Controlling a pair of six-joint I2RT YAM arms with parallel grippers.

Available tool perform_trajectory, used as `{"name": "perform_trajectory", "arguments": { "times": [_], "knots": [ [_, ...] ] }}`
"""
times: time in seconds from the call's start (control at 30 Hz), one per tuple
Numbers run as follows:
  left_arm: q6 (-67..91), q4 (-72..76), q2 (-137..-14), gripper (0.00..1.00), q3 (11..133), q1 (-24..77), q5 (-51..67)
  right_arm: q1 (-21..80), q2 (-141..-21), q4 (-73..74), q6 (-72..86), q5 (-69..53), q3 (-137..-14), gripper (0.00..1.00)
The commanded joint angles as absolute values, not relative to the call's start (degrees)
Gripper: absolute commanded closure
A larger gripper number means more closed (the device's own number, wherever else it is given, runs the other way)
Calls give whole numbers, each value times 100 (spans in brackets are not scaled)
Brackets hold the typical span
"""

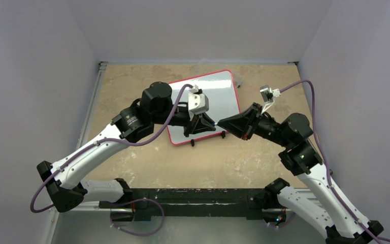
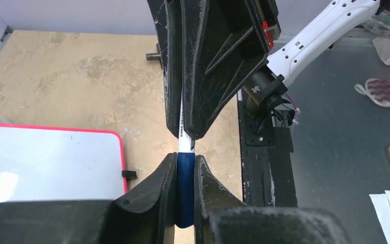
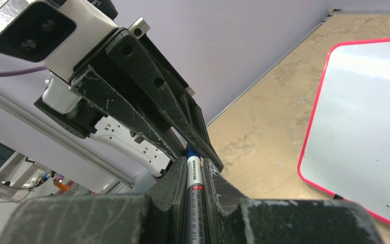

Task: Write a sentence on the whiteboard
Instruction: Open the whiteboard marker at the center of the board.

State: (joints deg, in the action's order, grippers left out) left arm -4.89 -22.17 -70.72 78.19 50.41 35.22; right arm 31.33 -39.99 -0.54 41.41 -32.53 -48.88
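Next, I set the blue cap on the table [image 1: 218,162] between the whiteboard's near edge and the black bar with my left gripper.
The whiteboard [image 1: 221,94], glossy white with a thin red frame, lies tilted at the middle of the tan table; it also shows in the wrist views [image 2: 45,162] [image 3: 365,122]. Just off its near right corner, my two grippers meet tip to tip over a marker [image 1: 216,123]. My left gripper [image 2: 185,157] is shut on the marker's blue cap [image 2: 185,185]. My right gripper [image 3: 195,165] is shut on the marker's grey barrel [image 3: 195,201]. A short white stretch of barrel [image 2: 185,143] shows between the two pairs of fingers.
Two black clip feet [image 1: 192,143] [image 1: 223,134] stick out from the whiteboard's near edge. A small grey object [image 1: 238,81] lies by its far right corner. Grey walls close in the table on three sides; a black bar [image 1: 193,195] joins the arm bases.
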Motion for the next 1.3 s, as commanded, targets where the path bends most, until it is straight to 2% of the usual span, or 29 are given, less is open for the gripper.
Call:
{"name": "perform_trajectory", "arguments": {
  "times": [0.0, 0.3, 0.53, 0.77, 1.27],
  "knots": [
    [-558, -2115, -6959, 100, 7830, 5001, 3536, 3153, -3905, -197, 4226, -3255, -4981, 100],
    [-705, -2202, -6995, 100, 7753, 5001, 3636, 3155, -3964, -704, 4470, -3587, -4677, 100],
    [-929, -2363, -7044, 100, 7808, 5004, 3670, 3159, -4065, -525, 4330, -3751, -4770, 100],
    [-1113, -2513, -7029, 100, 7756, 5001, 3473, 3152, -4173, 188, 4378, -3082, -4950, 100],
    [-1185, -2596, -6751, 100, 7396, 5001, 2816, 3064, -4198, 803, 4465, -2440, -5167, 100]
  ]
}}
